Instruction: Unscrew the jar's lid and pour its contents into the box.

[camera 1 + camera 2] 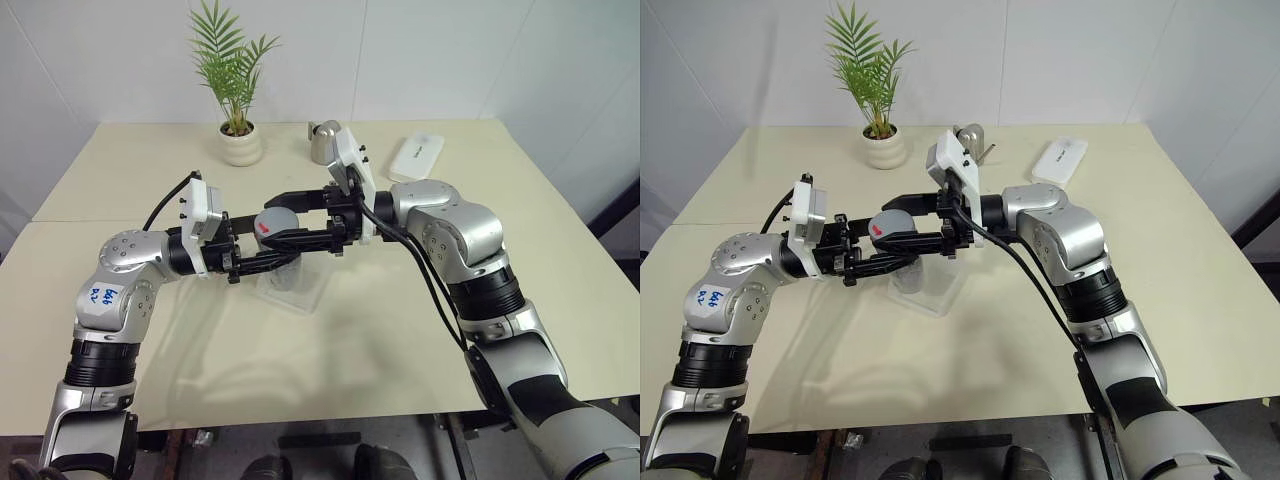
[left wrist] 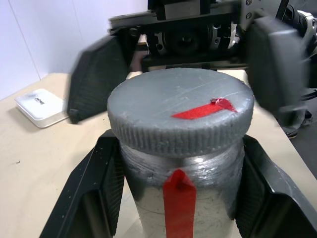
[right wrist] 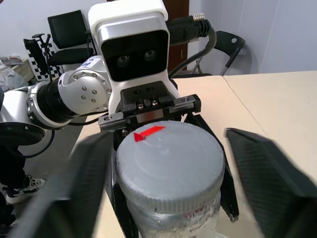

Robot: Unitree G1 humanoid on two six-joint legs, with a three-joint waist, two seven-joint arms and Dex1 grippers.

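My right gripper is going to release the grey lid on the bare tabletop (image 1: pixel 449 283) well in front of the flat white case.
The jar (image 2: pixel 179 203), a silvery-grey cylinder with a red stripe, hangs above the table, and my left gripper (image 1: pixel 285 252) is shut on its body from the left. Its grey lid (image 2: pixel 181 106), with a red mark on top, sits on the jar. My right gripper (image 3: pixel 167 134) reaches in from the right, level with the lid. Its blurred fingers (image 3: pixel 265 173) stand either side of the lid with gaps, so it is open. The clear box (image 1: pixel 300 292) lies on the table directly beneath the jar.
At the back of the table stand a potted palm (image 1: pixel 241 145), a shiny steel watering can (image 1: pixel 323 141) and a flat white case (image 1: pixel 416 156). Bare tabletop (image 1: pixel 350 350) stretches in front of the box to the near edge.
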